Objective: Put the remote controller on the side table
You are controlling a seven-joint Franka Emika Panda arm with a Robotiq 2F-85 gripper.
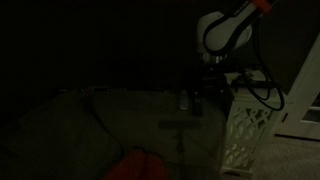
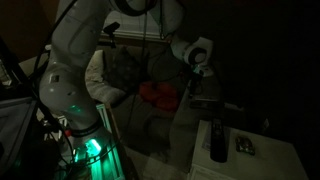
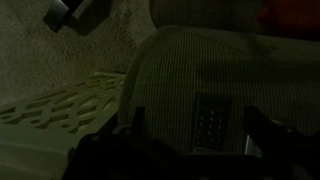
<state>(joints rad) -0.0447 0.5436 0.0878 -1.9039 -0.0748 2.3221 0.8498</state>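
My open gripper is going to lower toward the black remote controller's end (image 1: 196,99) (image 3: 208,146) farthest from the red cushion, next to the smaller grey remote.
The scene is very dark. The black remote controller (image 3: 208,122) lies flat on a pale ribbed upholstered surface, seen between my two fingers in the wrist view. It also shows in both exterior views (image 2: 217,140) (image 1: 183,100). My gripper (image 3: 198,120) is open and empty and hovers above the remote without touching it (image 2: 195,88) (image 1: 208,78). The white side table (image 1: 245,125) with lattice sides stands right beside that upholstered surface. Its lattice panel shows at the left of the wrist view (image 3: 60,105).
A smaller, lighter grey remote (image 2: 245,145) lies next to the black one. A red cushion (image 2: 155,95) sits on the sofa (image 1: 80,120) behind. Cables (image 1: 262,90) hang over the side table. The robot base with a green light (image 2: 85,145) stands nearby.
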